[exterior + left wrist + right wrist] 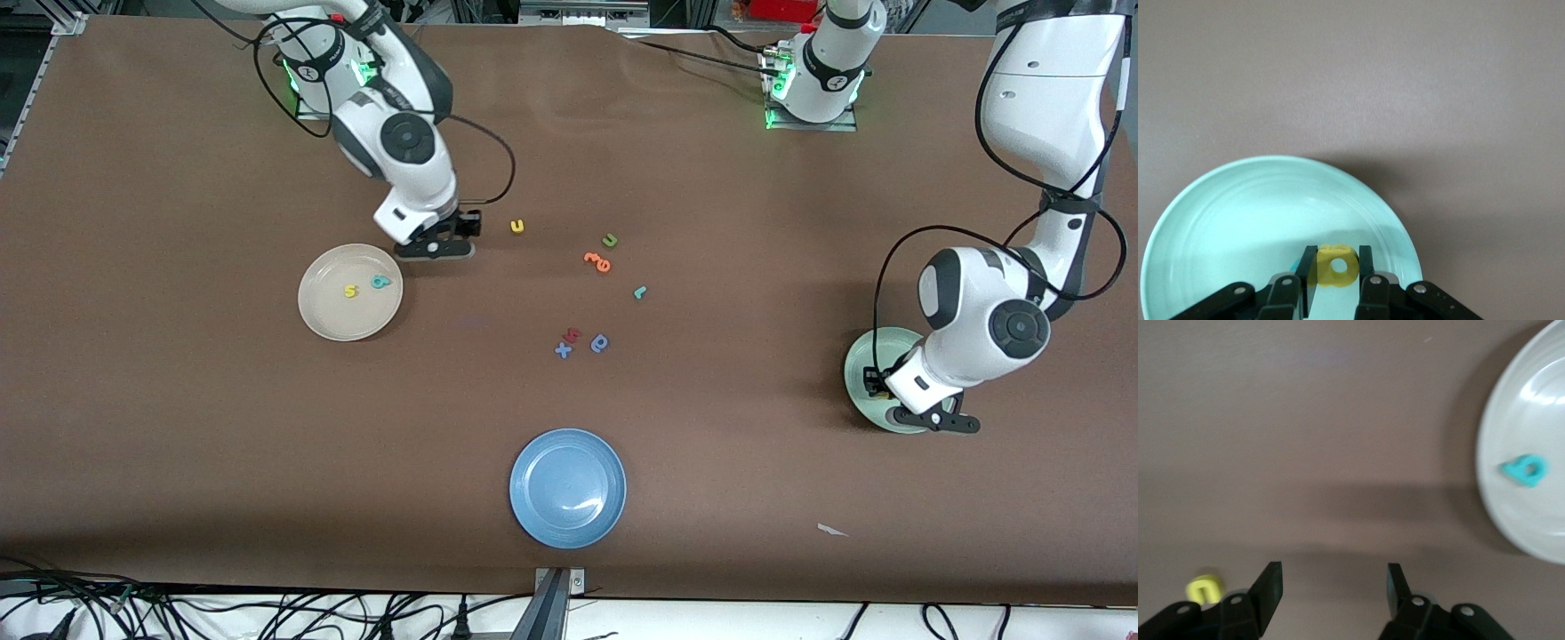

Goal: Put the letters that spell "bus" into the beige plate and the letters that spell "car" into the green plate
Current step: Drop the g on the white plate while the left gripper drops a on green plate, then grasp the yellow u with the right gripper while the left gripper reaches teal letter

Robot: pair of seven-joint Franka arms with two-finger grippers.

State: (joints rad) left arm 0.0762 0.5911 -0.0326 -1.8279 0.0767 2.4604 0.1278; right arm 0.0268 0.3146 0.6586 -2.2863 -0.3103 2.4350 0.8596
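Observation:
My right gripper needs to close on the outer sides (pixel 517 226) (pixel 1205 589) of the yellow "u", since the beige plate still needs that letter to spell "bus".
The beige plate (pixel 331 313) (pixel 1538 407) holds a yellow "s" (pixel 350 291) and a teal "b" (pixel 380 282) (pixel 1525 470). My right gripper (pixel 436 247) (pixel 1333 580) hangs open and empty over bare table, just off that plate's rim. The yellow "u" (pixel 516 226) (pixel 1203 589) lies close by. My left gripper (pixel 876 384) (pixel 1338 267) is over the green plate (pixel 861 356) (pixel 1238 227), shut on the yellow "a" (pixel 1336 267). The thin teal "r" (pixel 639 292) lies mid-table. The teal "c" is hidden.
A green "u" (pixel 610 239) and orange letters (pixel 598 261) lie near the table's middle. A blue rounded letter (pixel 599 343) and a red and blue pair (pixel 565 342) lie nearer the camera. A blue plate (pixel 567 487) stands near the front edge.

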